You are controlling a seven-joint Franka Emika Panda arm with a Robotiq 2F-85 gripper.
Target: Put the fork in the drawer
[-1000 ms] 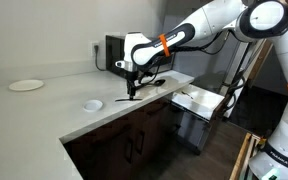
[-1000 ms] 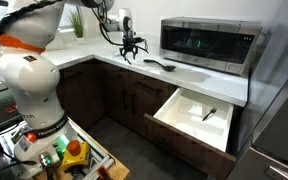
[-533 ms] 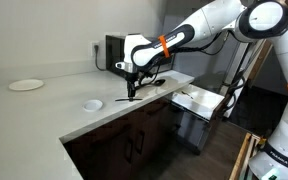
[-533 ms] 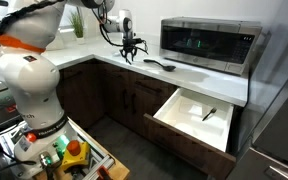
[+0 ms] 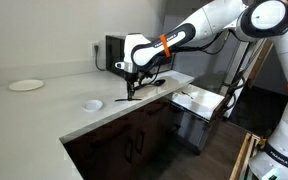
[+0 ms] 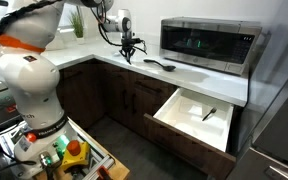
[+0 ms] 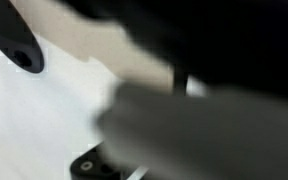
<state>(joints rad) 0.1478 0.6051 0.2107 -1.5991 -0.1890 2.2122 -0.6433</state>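
The small dark utensil lies in the drawer. My gripper will let go of the knife inside the open white drawer (image 5: 198,94), near that utensil.
My gripper (image 5: 132,92) (image 6: 130,52) points straight down at the white countertop (image 5: 54,115), left of the microwave (image 6: 209,45). Its fingers are drawn together on a thin dark utensil lying on the counter, which barely shows beneath them. The wrist view is a dark blur and shows no grip. The drawer (image 6: 189,120) (image 5: 199,101) stands pulled open under the microwave, white-sided, with a small dark utensil (image 6: 210,113) lying inside.
A black spoon (image 6: 160,66) lies on the counter between gripper and microwave. A white plate (image 5: 25,85) and a small white dish (image 5: 92,104) sit further along the counter. Dark brown cabinet doors (image 6: 124,100) run below. A cart with tools (image 6: 69,155) stands by the robot base.
The fingers, spread wide a second ago, have closed together at the counter. The arm itself has stayed in place.
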